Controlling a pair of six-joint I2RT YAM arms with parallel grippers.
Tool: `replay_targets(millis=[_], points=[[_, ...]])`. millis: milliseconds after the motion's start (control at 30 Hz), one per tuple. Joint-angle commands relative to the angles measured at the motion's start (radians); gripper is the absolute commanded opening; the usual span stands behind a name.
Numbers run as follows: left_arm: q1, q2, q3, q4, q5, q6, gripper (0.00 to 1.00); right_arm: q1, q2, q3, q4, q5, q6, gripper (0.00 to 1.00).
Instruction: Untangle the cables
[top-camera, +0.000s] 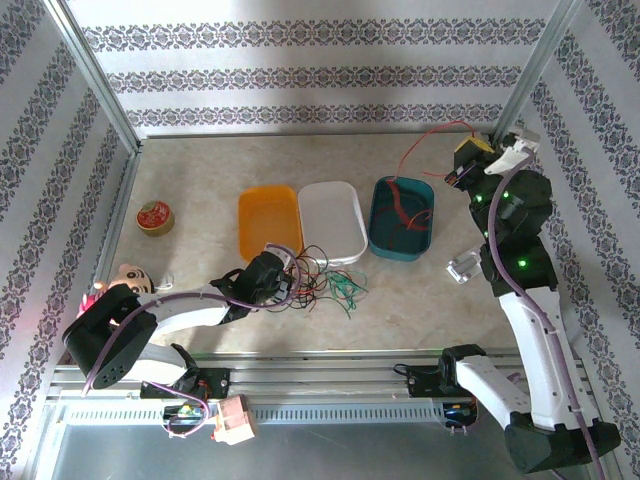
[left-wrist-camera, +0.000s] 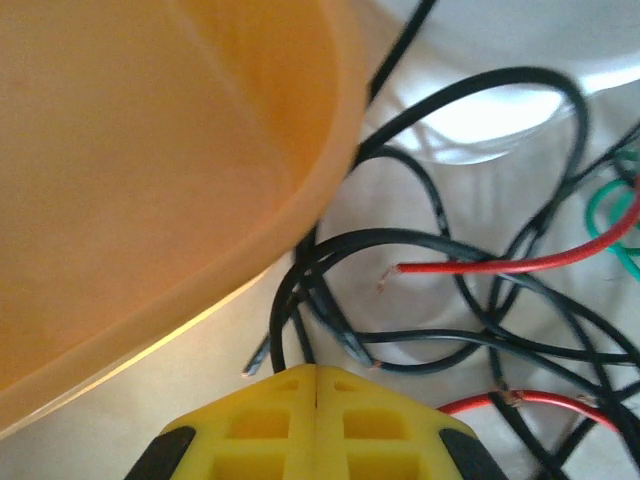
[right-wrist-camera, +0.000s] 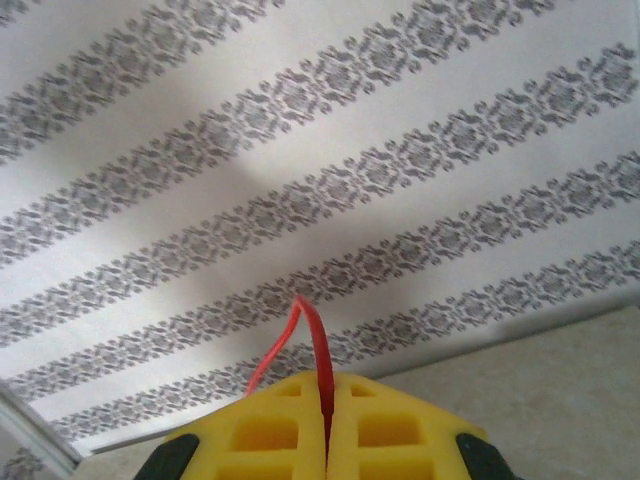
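The robot's right gripper should release the red cable inside the teal tray (top-camera: 402, 217) next to the white tray.
A tangle of black, red and green cables (top-camera: 318, 280) lies on the table in front of the orange tray (top-camera: 270, 222) and white tray (top-camera: 332, 222). My left gripper (top-camera: 283, 276) sits at its left edge. In the left wrist view the yellow fingers of the left gripper (left-wrist-camera: 317, 372) are shut; black cables (left-wrist-camera: 440, 245) loop just ahead and slip under the tips, with nothing seen in the seam. My right gripper (top-camera: 468, 152) is raised at the back right, shut on a red cable (right-wrist-camera: 318, 335). That red cable (top-camera: 425, 138) arcs down into the teal tray (top-camera: 378, 232).
The orange tray's rim (left-wrist-camera: 330, 190) is close on the left of my left fingers. More red cable (top-camera: 398, 208) lies in the teal tray. A round red tin (top-camera: 154, 216) and a small doll (top-camera: 125, 278) sit at the left. Patterned walls enclose the table.
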Motion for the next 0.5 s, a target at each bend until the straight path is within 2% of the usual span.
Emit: replay_targets(millis=[0,167,467], points=[[-0.015,-0.011,-0.011,-0.063,-0.096,-0.048,0.0,-0.013,-0.016,0.059,0.063,-0.099,0.0,0.0],[-0.032,-0.042,-0.037,-0.026,-0.091,-0.053,0.0,-0.015,0.021,0.091,0.018,-0.086,-0.01,0.0],[-0.058,-0.107,-0.022,-0.032,-0.109,-0.057,0.0,-0.026,0.136,0.021,0.033,-0.005,-0.067,0.0]])
